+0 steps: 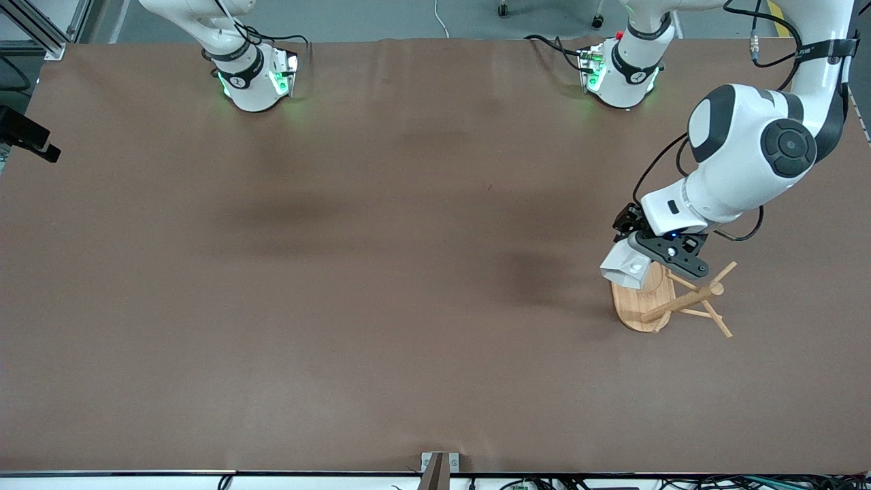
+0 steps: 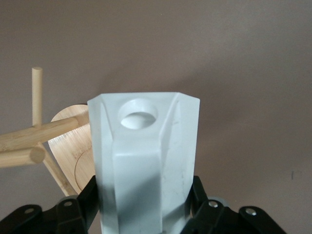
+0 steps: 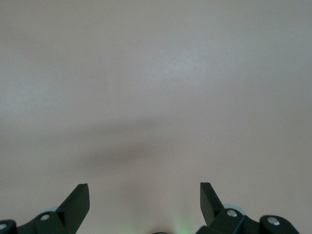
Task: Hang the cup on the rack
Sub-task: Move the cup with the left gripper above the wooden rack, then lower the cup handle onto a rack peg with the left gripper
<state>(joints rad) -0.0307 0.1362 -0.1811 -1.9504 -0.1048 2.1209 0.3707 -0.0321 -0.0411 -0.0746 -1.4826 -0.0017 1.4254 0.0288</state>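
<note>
Next, my left gripper releases the white faceted cup on the rack's peg [image 1: 670, 282] [image 2: 15, 158] that points toward the cup.
My left gripper [image 1: 638, 260] is shut on the white faceted cup [image 1: 623, 267] and holds it in the air over the oval base of the bamboo rack [image 1: 643, 304], beside the rack's post and pegs [image 1: 708, 294]. In the left wrist view the cup [image 2: 146, 161] fills the middle between my black fingers [image 2: 85, 204]. Its blocky handle faces the camera, with the round hole [image 2: 139, 113] near the cup's outer end. The rack's post and pegs [image 2: 39, 139] lie beside the cup, apart from it. My right gripper [image 3: 145, 192] is open and empty over bare table.
The brown table [image 1: 381, 272] holds only the rack, which stands toward the left arm's end. Both arm bases [image 1: 252, 82] stand along the table's edge farthest from the front camera. A small clamp [image 1: 439, 469] sits at the nearest edge.
</note>
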